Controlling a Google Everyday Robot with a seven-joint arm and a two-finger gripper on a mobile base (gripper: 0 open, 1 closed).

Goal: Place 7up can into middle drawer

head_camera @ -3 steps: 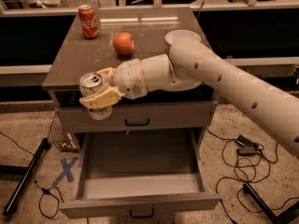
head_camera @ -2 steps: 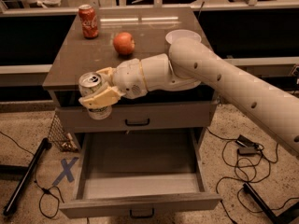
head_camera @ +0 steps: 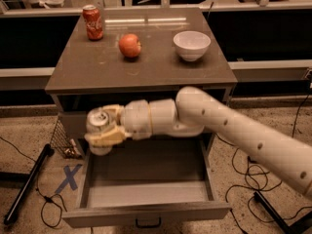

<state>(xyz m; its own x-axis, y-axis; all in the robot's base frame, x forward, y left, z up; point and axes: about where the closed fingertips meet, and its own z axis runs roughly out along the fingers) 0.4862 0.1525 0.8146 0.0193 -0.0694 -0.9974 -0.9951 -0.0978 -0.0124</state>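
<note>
The robot's gripper should release the 7up can on the middle drawer's bottom (head_camera: pixel 122 185), toward the side nearest the blue X.
My gripper (head_camera: pixel 103 128) is shut on the 7up can (head_camera: pixel 99 121), a pale can with a silver top, held upright. It hangs over the back left corner of the open middle drawer (head_camera: pixel 146 195), just above the drawer's left wall. The drawer is pulled far out, with a pale grey floor and a small black handle (head_camera: pixel 147 223) on its front. My white arm (head_camera: pixel 224 126) reaches in from the right across the cabinet front.
On the cabinet top (head_camera: pixel 97 67) stand a red Coca-Cola can (head_camera: pixel 92 22), an apple (head_camera: pixel 130 45) and a white bowl (head_camera: pixel 191 45). Cables (head_camera: pixel 253 179) and a black pole (head_camera: pixel 27 184) lie on the floor. A blue X (head_camera: pixel 69 177) marks the floor at left.
The gripper with the can has moved down from the cabinet's top edge to just above the open drawer. A white bowl now shows behind where the arm was.
</note>
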